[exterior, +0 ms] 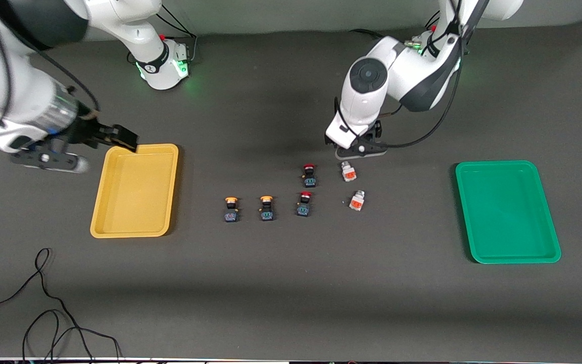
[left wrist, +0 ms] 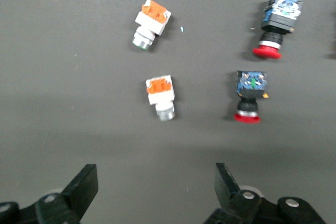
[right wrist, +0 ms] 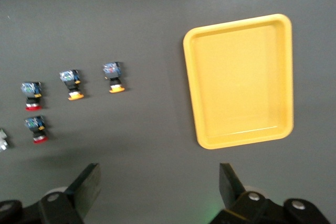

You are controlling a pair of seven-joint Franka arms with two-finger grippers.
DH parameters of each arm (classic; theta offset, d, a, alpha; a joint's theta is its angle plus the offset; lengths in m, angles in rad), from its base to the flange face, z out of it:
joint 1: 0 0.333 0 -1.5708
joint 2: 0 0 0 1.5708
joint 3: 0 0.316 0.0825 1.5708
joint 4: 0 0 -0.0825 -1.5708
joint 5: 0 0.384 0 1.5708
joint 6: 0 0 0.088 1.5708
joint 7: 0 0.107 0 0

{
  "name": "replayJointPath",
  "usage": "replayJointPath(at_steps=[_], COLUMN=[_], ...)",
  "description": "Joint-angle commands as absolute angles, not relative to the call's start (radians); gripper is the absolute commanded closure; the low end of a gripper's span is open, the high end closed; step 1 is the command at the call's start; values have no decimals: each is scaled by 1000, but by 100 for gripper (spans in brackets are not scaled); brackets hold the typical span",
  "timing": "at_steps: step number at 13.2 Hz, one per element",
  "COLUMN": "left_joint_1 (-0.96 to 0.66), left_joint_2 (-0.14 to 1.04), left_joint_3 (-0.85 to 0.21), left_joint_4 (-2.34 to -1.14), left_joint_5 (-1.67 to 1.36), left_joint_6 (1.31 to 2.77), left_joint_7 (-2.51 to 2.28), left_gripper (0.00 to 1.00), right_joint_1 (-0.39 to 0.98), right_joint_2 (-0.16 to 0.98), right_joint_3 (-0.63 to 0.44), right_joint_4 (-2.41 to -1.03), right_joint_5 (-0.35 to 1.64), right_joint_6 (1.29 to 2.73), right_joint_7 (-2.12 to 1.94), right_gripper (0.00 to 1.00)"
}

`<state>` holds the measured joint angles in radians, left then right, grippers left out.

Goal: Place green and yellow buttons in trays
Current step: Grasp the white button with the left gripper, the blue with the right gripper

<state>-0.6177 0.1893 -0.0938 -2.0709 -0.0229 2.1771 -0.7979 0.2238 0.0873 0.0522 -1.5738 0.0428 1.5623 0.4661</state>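
Next, I move my left gripper to the white button farther from the front camera and close it around its orange block (exterior: 350, 175) (left wrist: 160, 86).
Two yellow-capped buttons (exterior: 231, 209) (exterior: 266, 208) (right wrist: 71, 83) (right wrist: 113, 75) lie on dark bodies mid-table. Beside them, toward the left arm's end, lie two white buttons with orange blocks (exterior: 348, 171) (exterior: 356, 200) (left wrist: 161, 95) (left wrist: 152, 22). The yellow tray (exterior: 134, 192) (right wrist: 241, 77) and the green tray (exterior: 505, 212) hold nothing. My left gripper (exterior: 360, 149) (left wrist: 156, 187) hangs open, high above the white button farther from the front camera. My right gripper (exterior: 119, 136) (right wrist: 160, 187) is open above the table beside the yellow tray, near the corner farthest from the front camera.
Two red-capped buttons (exterior: 309, 175) (exterior: 304, 203) (left wrist: 250, 94) (left wrist: 276, 24) lie between the yellow-capped pair and the white pair. Loose black cables (exterior: 43, 313) trail over the table's front edge at the right arm's end.
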Motion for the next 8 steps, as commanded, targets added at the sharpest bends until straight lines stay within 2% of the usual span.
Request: replayJointPath(at_steps=[1,5,8], left_joint_1=[-617,-556,-535], left_joint_2=[293,425,478], left_joint_3=[-84,-77,-78], left_joint_4=[-2077,-2077,-2075], left_joint_5=[11,11,9], left_joint_6=[2282,2429,2502], left_joint_7=[-785,-788,-802], left_gripper=[1,1,1], right_joint_1=[291,305,337], right_joint_2=[165,264,328], right_joint_3=[46,46,46], right_joint_4=[-1565,-1582,-1606], right_joint_5=[55,89,103], right_joint_6=[1643,1729,1801], right_joint_7=[586,589,589], right_gripper=[0,0,0])
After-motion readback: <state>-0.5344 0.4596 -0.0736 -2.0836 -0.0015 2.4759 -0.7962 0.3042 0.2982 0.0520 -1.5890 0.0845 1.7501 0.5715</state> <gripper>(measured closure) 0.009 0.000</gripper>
